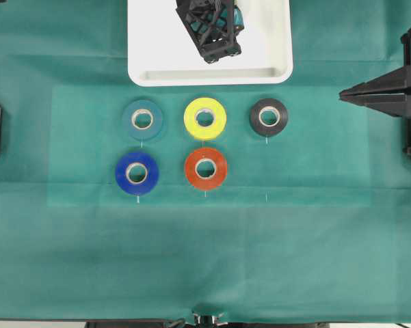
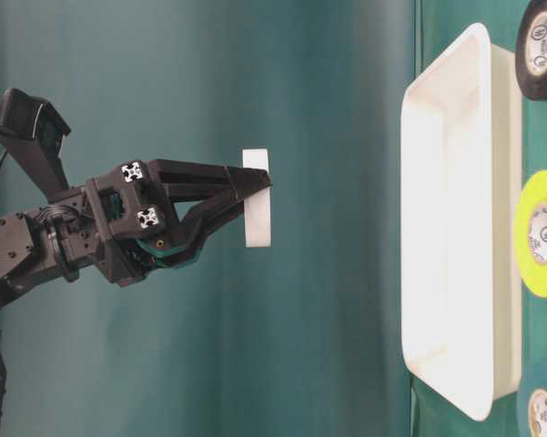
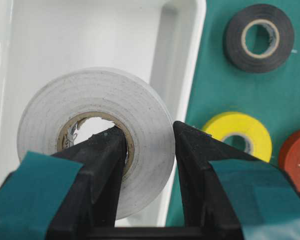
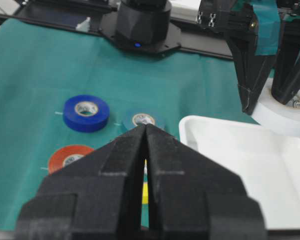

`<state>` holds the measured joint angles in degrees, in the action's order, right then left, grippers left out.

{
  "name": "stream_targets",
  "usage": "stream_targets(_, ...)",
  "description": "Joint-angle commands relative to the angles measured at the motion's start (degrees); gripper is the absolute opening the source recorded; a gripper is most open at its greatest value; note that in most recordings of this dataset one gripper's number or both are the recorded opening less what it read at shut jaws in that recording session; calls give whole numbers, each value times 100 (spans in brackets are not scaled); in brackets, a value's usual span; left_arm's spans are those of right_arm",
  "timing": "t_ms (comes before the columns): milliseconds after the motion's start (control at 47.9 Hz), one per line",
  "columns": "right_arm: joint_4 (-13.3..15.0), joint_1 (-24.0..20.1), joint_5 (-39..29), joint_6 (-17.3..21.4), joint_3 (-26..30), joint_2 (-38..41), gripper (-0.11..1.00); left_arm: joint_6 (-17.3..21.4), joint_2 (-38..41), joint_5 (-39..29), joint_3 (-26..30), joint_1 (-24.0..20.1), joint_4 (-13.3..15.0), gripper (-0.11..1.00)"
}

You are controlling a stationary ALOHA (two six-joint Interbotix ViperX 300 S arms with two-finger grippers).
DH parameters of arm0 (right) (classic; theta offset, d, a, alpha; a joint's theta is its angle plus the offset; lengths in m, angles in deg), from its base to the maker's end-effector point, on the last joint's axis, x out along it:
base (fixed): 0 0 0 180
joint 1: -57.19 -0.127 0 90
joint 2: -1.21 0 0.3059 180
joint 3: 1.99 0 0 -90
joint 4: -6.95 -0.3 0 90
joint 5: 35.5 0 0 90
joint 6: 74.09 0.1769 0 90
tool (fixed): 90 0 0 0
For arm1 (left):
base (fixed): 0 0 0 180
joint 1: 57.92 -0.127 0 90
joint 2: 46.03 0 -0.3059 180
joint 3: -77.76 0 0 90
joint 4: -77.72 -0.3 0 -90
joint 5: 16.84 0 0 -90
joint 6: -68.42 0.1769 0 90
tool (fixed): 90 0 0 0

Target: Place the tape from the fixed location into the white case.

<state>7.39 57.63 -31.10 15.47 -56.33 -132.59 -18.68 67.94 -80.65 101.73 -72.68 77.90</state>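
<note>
My left gripper is going to release the tape on the white case's bottom (image 1: 203, 23), beyond the white case's near rim from the yellow roll.
The tape (image 3: 140, 115), a white roll with a pale cardboard core, hangs in the air above the white case (image 2: 437, 228) and does not touch it. My left gripper (image 3: 147, 131) is shut on its wall, with one finger through the core and the other outside. From the side the tape (image 2: 257, 214) lies flat at the fingertips. In the overhead view the left gripper (image 1: 212, 31) covers the roll over the white case (image 1: 208, 75). My right gripper (image 1: 343, 94) stands shut and empty at the table's right edge, seen with tips together (image 4: 146, 126).
Five rolls lie on the green cloth below the case: teal (image 1: 142, 119), yellow (image 1: 204, 117), black (image 1: 269, 117), blue (image 1: 137, 173) and red (image 1: 205, 168). The left arm's base (image 4: 142, 25) sits at the left edge.
</note>
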Motion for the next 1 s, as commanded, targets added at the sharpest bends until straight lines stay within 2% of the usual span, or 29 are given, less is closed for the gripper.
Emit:
stream_targets(0, 9, 9, 26, -9, 176, 35, 0, -9, -308, 35, 79, -9, -18, 28)
stream_targets(564, 9, 9, 18, -9, 176, 35, 0, -9, -299, 141, -35, 0, -18, 28)
stream_targets(982, 18, 9, 26, -9, 176, 35, 0, -9, -185, 1213, -1107, -167, -18, 28)
